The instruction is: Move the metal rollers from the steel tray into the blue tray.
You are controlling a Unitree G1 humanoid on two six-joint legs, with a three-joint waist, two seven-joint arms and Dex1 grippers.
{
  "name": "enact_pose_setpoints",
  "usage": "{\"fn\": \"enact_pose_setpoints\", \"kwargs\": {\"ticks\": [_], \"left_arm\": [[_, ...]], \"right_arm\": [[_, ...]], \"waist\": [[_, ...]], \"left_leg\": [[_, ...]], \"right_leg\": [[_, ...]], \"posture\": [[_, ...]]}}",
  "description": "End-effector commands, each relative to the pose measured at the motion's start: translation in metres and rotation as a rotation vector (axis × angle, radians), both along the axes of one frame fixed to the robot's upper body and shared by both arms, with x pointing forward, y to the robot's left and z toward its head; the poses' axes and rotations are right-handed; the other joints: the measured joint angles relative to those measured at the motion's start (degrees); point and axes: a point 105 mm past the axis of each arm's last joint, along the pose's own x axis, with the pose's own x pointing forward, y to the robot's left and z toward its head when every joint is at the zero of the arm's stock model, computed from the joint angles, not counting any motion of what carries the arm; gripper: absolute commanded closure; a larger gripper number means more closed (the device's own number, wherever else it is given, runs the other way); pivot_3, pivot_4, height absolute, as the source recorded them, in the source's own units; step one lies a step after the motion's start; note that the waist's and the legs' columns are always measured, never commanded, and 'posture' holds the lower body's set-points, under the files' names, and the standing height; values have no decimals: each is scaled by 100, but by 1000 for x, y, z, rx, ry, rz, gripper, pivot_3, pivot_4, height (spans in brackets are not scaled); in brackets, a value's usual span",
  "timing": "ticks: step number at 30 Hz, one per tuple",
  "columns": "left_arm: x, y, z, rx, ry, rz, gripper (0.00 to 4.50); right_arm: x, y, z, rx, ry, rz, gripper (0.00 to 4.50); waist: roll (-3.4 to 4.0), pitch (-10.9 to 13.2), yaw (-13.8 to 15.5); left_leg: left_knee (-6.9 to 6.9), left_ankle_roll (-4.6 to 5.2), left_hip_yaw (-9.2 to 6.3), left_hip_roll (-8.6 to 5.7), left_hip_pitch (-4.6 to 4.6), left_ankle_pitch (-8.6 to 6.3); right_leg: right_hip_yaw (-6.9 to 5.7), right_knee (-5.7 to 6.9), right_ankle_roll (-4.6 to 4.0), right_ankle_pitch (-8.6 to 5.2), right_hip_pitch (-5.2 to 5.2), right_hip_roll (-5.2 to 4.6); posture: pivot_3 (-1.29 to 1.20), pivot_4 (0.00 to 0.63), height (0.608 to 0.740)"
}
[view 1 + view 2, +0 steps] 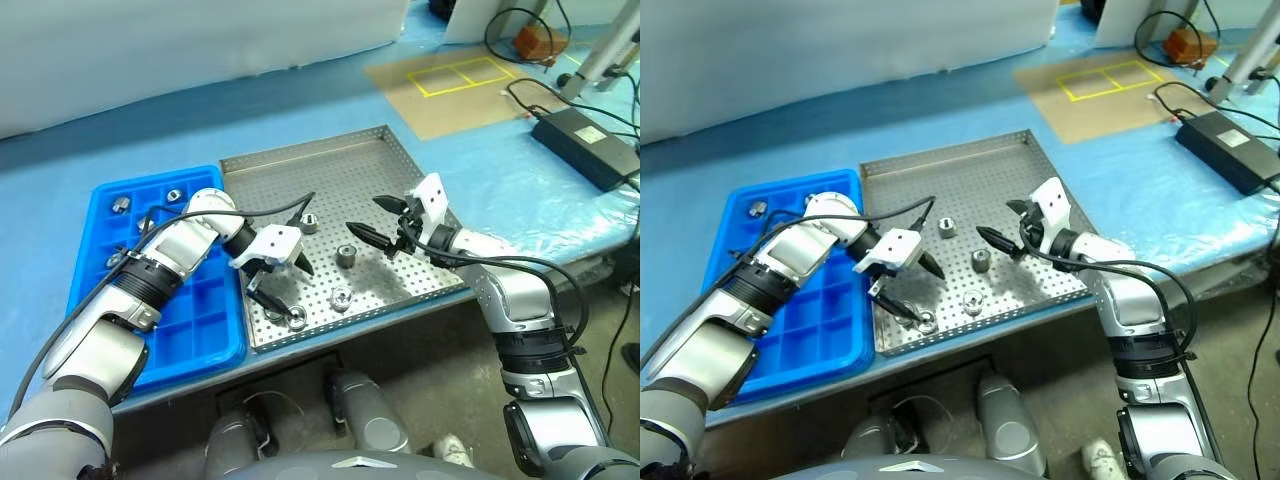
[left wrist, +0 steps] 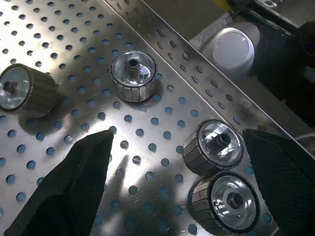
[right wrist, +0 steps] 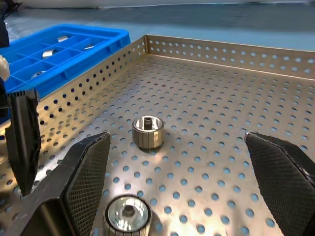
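The left gripper of mine will grab the outer side of the metal roller (image 1: 309, 225) that is farthest back in the steel tray, behind the middle roller.
The steel tray (image 1: 300, 152) lies mid-table, with the blue tray (image 1: 100, 215) along its left side. Several metal rollers rest on the perforated floor: one (image 1: 309, 221) toward the back, one (image 1: 346, 255) in the middle, one (image 1: 341, 297) nearer the front, and a pair (image 1: 297, 320) by the front rim. My left gripper (image 1: 283, 285) hangs open, tilted down over that pair (image 2: 214, 147); nothing sits between its fingers (image 2: 74, 187). My right gripper (image 1: 368, 216) is open and roughly level above the tray's right half, facing a roller (image 3: 148, 132). A few rollers (image 1: 121, 204) lie in the blue tray's compartments.
A black power brick (image 1: 590, 148) with cables sits at the table's right, and a brown board (image 1: 470, 90) with yellow tape lies at the back. The steel tray's front rim is close to the table edge. A white wall (image 1: 200, 40) runs behind.
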Motion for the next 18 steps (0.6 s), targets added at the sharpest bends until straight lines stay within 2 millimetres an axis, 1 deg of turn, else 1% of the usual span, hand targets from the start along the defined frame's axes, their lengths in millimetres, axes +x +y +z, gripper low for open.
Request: {"fn": "enact_pose_setpoints", "kwargs": {"ticks": [1,6,8,11,14,17,18], "left_arm": [[0,8,6,38,-31,-36,54],[-2,23,10,88,-42,-56,54],[-1,26,12,99,-46,-58,54],[-4,28,11,109,-45,-71,54],[-7,24,7,75,-53,-88,54],[10,7,16,-38,-119,-15,54],[24,0,23,-88,-173,57,54]], "right_arm": [[-5,1,14,20,-47,9,0],[-7,4,13,18,-39,15,0],[-8,4,12,17,-36,18,0],[-8,6,12,17,-32,23,0],[-9,7,12,16,-30,27,0],[-9,7,11,14,-25,30,0],[-9,8,10,10,-25,31,0]], "waist": [[0,0,-90],[1,0,-239],[1,1,-251],[2,1,-261],[2,0,-268],[5,1,-257],[5,1,-254]], "left_leg": [[0,-1,-3,-1,3,0],[12,-2,-11,-1,7,-1],[14,-2,-12,-2,8,-1],[17,3,-13,-2,7,-4],[18,6,-13,-2,6,-6],[19,8,-16,-2,14,-7],[25,11,-19,-2,12,-9]], "right_leg": [[-6,-1,2,-1,7,0],[-14,-1,8,-3,22,-1],[-15,-2,7,-3,27,-1],[-18,-4,8,-3,33,-3],[-18,-5,9,-3,33,-3],[-27,-11,14,-6,50,-3],[-32,-14,15,-7,56,-4]], "posture": [[-844,150,740],[-837,150,740],[-834,150,740],[-830,150,740],[-829,150,740],[-826,150,740],[-826,150,740]]}}
